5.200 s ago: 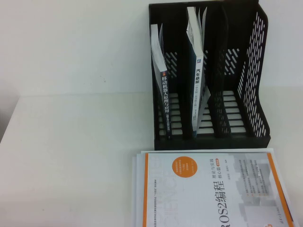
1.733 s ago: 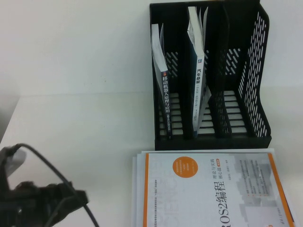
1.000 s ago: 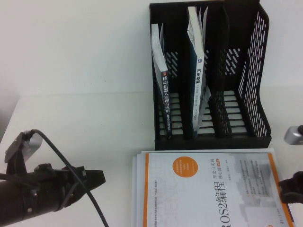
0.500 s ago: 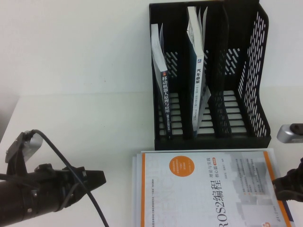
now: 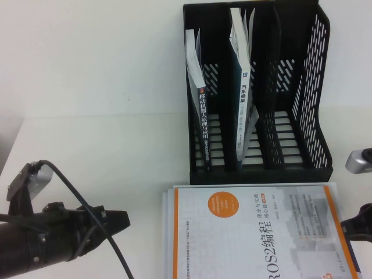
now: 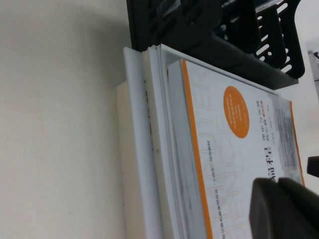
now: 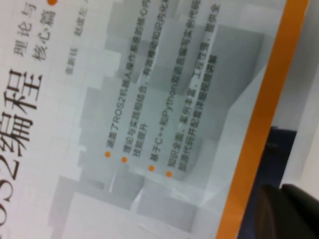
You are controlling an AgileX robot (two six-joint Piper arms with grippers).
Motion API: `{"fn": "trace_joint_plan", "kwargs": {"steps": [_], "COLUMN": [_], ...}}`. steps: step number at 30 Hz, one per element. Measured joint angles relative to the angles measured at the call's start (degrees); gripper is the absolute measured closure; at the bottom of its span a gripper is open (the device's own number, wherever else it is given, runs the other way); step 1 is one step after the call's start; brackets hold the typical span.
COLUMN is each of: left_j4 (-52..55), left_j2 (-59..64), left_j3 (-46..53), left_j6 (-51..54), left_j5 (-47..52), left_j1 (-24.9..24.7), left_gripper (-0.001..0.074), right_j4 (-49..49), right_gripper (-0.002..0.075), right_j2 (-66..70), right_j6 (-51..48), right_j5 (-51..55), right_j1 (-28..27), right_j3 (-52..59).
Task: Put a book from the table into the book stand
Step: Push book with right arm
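Observation:
My left gripper is going to grab the middle of the top book's edge [image 5: 175, 238] [image 6: 197, 162] beside the orange circle, once that edge sticks out past the stack.
The black book stand [image 5: 317, 87] stands at the back right of the white table [image 5: 87, 151], with two books upright in its left slots. In front of it lies a stack of books; the top book [image 5: 261, 232] is white with an orange circle and orange border. My left gripper [image 5: 125, 220] is shut and empty, low over the table just left of the stack. Its wrist view shows the shut gripper [image 6: 279, 186] over the top book's [image 6: 234, 149] cover. My right gripper [image 5: 345, 226] is shut at the top book's right edge; its fingertips [image 7: 299, 209] lie beside the orange border [image 7: 254, 149].
The stand's rightmost slot holds nothing. A cable [image 5: 75, 197] loops over my left arm. The stack reaches the table's near edge. Bare tabletop spreads left of the stand and the stack.
My right gripper has edged in at the top book's right edge, and the cover has shifted slightly left. The left arm has moved into view.

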Motion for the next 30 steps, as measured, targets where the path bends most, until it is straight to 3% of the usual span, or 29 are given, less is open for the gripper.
{"fn": "trace_joint_plan", "kwargs": {"steps": [14, 17, 23, 26, 30], "left_j4": [1.53, 1.53, 2.33, 3.93, 5.77], "left_j2": [0.00, 0.00, 0.00, 0.00, 0.00], "left_j3": [0.00, 0.00, 0.00, 0.00, 0.00], "left_j6": [-1.02, -2.19, -4.69, -6.88, -8.64], "left_j5": [0.83, 0.93, 0.83, 0.83, 0.83], "left_j1": [0.00, 0.00, 0.00, 0.00, 0.00], "left_gripper": [0.0720, 0.0629, 0.0290, 0.0203, 0.0171], "right_j4": [2.44, 6.99, 15.84, 17.38, 18.72], "right_gripper": [0.0729, 0.0729, 0.0729, 0.0729, 0.0729], "right_j2": [4.03, 4.20, 4.47, 4.47, 4.47], "right_j6": [-0.61, -3.94, -9.36, -10.15, -11.18], "right_j5": [0.00, 0.68, 1.20, 1.20, 1.20], "right_j1": [0.00, 0.00, 0.00, 0.00, 0.00], "right_j3": [0.00, 0.00, 0.00, 0.00, 0.00]}}
